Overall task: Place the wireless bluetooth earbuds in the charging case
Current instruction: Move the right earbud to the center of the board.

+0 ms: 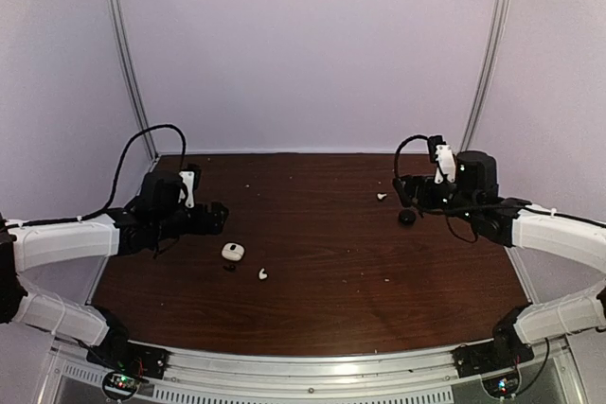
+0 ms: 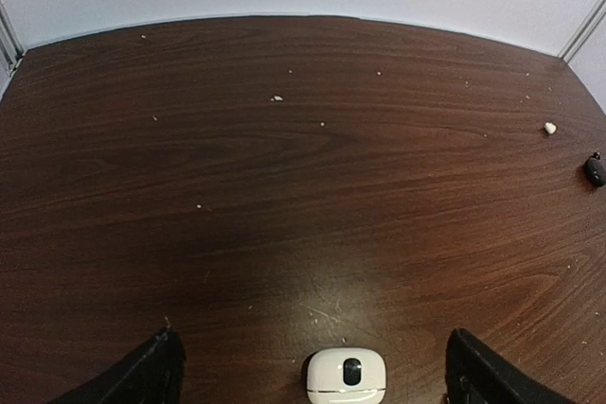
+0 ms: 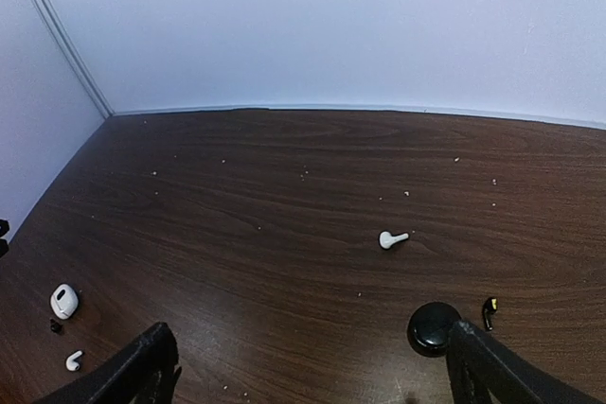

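The white charging case has rounded ends (image 1: 242, 253) (image 2: 383, 375), and my left gripper needs to close on them next, with the case's dark oval mark between the fingers.
A white charging case (image 1: 232, 252) with a dark oval mark on it lies left of centre; in the left wrist view it (image 2: 346, 376) sits between my open left gripper's (image 2: 312, 368) fingers, at the bottom edge. A white earbud (image 1: 262, 274) lies just right of it, and a tiny dark piece (image 1: 228, 267) beside it. My left gripper (image 1: 216, 219) hovers behind the case. A second white earbud (image 3: 392, 238) lies ahead of my open, empty right gripper (image 3: 312, 371). A round black case (image 3: 434, 327) and a black earbud (image 3: 489, 309) lie by its right finger (image 3: 492, 371).
Pale crumbs are scattered over the dark wooden table (image 1: 322, 234). Pale walls with metal corner posts (image 1: 128, 54) close in the back and sides. The table's near edge carries a metal rail (image 1: 312, 366) with both arm bases.
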`<move>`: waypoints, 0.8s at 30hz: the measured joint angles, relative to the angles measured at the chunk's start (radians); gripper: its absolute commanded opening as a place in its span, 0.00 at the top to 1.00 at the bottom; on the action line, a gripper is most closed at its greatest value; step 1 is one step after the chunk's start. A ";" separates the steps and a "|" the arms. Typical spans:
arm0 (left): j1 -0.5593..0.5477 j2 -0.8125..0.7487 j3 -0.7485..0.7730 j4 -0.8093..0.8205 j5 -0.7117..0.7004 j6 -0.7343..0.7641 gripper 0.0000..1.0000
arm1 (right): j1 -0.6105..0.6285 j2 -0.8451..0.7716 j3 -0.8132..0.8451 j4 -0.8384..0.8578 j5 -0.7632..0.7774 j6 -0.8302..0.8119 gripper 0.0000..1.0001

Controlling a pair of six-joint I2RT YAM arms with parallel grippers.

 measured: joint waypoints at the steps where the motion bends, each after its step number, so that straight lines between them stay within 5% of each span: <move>1: -0.002 0.000 0.000 0.000 0.003 0.000 0.02 | -0.008 0.028 0.024 -0.010 -0.006 -0.004 0.00; 10: -0.005 -0.002 0.008 0.004 0.047 0.000 0.02 | -0.127 0.400 0.306 -0.060 -0.078 -0.026 0.01; 24: -0.010 -0.021 0.008 0.034 0.114 0.002 0.02 | -0.285 0.847 0.523 0.045 -0.357 0.090 0.22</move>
